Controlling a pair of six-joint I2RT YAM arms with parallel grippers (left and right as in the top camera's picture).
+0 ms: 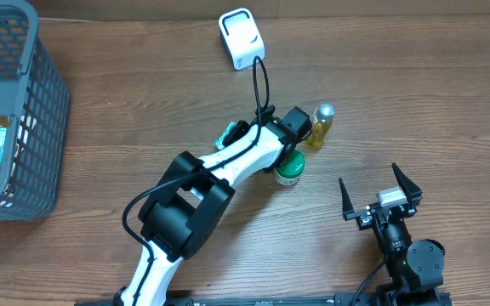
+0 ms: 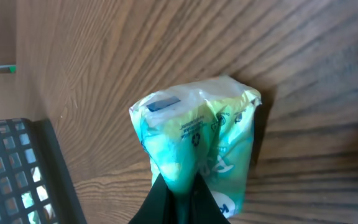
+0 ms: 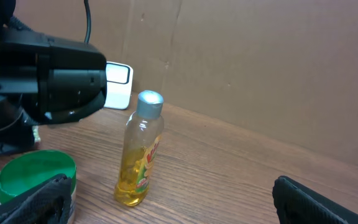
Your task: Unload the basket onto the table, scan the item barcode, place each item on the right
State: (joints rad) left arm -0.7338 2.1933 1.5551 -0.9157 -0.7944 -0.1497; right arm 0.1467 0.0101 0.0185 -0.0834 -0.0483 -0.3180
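Next, I release the green packet, now hanging above the wooden table, from my left gripper onto the table, on the basket side of the green-lidded jar [image 1: 249,144].
My left gripper [image 2: 179,198] is shut on the item, a green plastic packet [image 2: 197,137], pinching its lower end; the packet hangs above the wooden table. In the overhead view the packet [image 1: 227,135] peeks out from under the left arm, with the left gripper [image 1: 237,133] mostly hidden by it. The white barcode scanner [image 1: 242,37] stands at the table's far edge, well beyond the packet, and shows small behind the left arm in the right wrist view [image 3: 118,84]. My right gripper [image 1: 381,194] rests open at the near right, holding nothing; the right gripper [image 3: 179,205] points toward the bottle.
A bottle of yellow liquid [image 1: 320,126] with a silver cap and a green-lidded jar [image 1: 288,169] stand just right of the left wrist. A grey mesh basket [image 1: 45,110] with packets inside sits at the far left. The left arm's black cable [image 1: 260,81] runs along the arm.
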